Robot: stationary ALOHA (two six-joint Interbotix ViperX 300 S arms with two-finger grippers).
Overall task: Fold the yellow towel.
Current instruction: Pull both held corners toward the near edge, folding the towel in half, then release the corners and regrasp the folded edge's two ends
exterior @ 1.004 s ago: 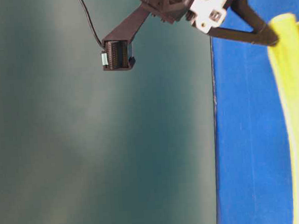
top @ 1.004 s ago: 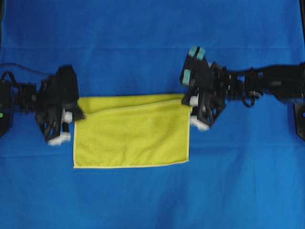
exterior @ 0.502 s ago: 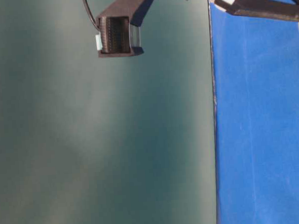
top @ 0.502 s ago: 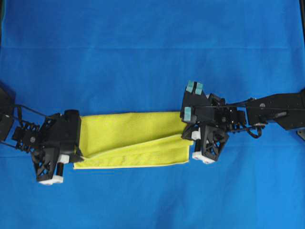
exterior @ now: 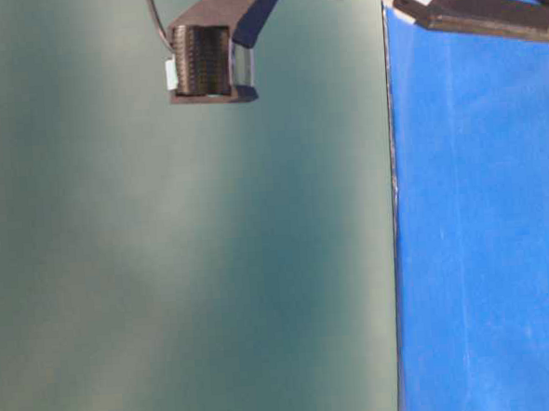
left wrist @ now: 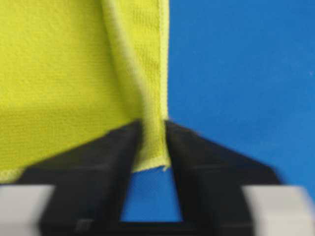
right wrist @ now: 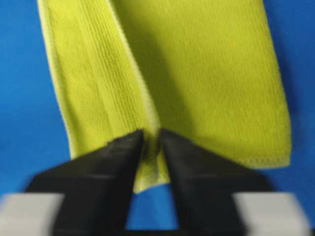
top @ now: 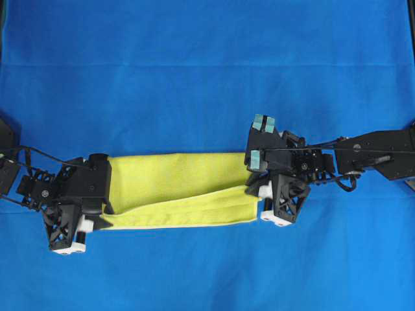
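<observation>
The yellow towel's upper layer slants away from the near hem, so my left gripper and my right gripper will take the far corners (top: pixel 115 161) and lift the towel.
The yellow towel (top: pixel 175 188) lies as a long narrow band on the blue table cover (top: pixel 207 65), its upper layer folded over slantwise toward the near hem. My left gripper (top: pixel 107 217) is at the band's left end. In the left wrist view the towel (left wrist: pixel 74 73) has a corner pinched between the gripper (left wrist: pixel 152 130) tips. My right gripper (top: pixel 253 191) is at the right end. In the right wrist view a bunched bit of the towel (right wrist: pixel 206 73) sits squeezed between the gripper (right wrist: pixel 151 137) tips. Both are low over the cover.
The blue cover (exterior: pixel 482 249) spreads all round the towel. The table-level view is turned on its side; it shows the table's edge (exterior: pixel 397 254), a grey wall and part of an arm (exterior: pixel 210 60) at the top.
Both grippers carried the towel's far edge toward the near hem and stayed low. The broad rectangle became a narrow band. In the last half second they barely moved.
</observation>
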